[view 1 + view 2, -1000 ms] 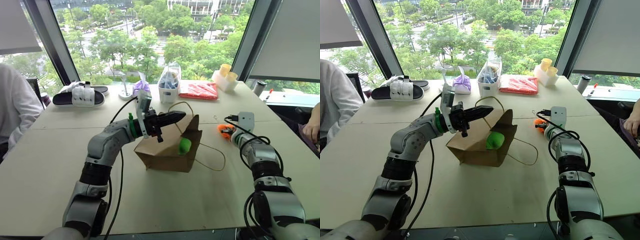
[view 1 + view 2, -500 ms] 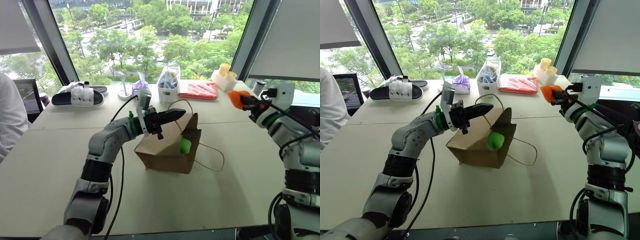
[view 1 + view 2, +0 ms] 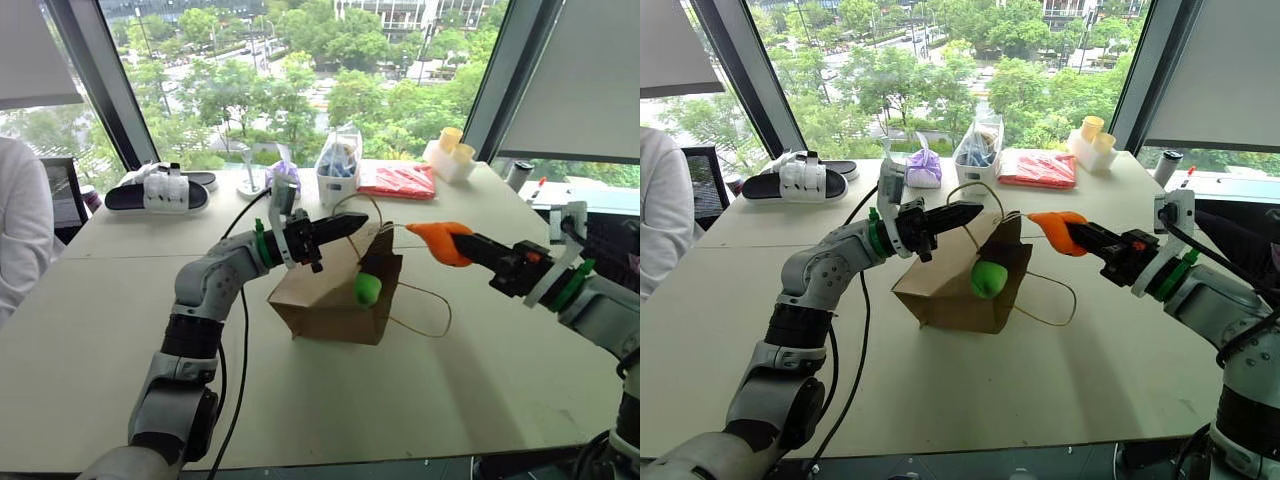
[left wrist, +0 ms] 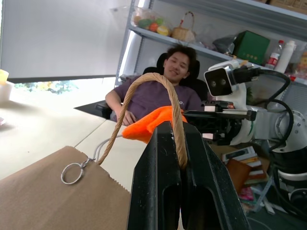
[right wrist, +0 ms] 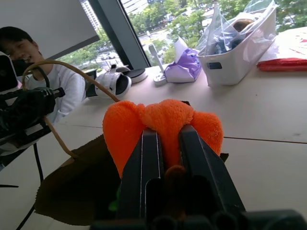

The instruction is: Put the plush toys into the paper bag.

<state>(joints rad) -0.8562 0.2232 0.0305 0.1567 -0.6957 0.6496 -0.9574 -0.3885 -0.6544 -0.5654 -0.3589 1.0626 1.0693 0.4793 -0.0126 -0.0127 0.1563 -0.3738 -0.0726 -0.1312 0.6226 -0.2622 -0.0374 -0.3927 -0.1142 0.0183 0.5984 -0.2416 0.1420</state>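
Note:
Next, my right gripper releases the orange plush toy inside the paper bag's opening [image 3: 372, 274] [image 5: 109, 192], so that it rests right up against the light green plush toy.
The brown paper bag [image 3: 325, 300] lies tilted on the table's middle. My left gripper [image 3: 358, 223] hovers above its mouth, shut on one beige cord handle [image 4: 144, 93] and holding it up. The light green plush toy [image 3: 367, 289] sits at the bag's open end, half showing. My right gripper [image 3: 458, 245] is shut on the orange plush toy [image 3: 437, 238] and holds it in the air just right of the bag's mouth, level with the left gripper. From the right wrist, the orange plush toy [image 5: 125, 125] bulges around the fingers, with the bag below.
At the table's far edge stand a white bin with a clear plastic bag [image 3: 337, 172], a red packet [image 3: 398, 181], a purple pouch [image 3: 283, 176], sandals [image 3: 160, 190] and yellow cups [image 3: 449, 150]. One person sits at the left [image 3: 20, 235], another at the right [image 4: 168, 93].
My right gripper has lifted the orange plush toy off the table at the right and swung it left, up to the bag's mouth. The left gripper has kept holding the handle in place.

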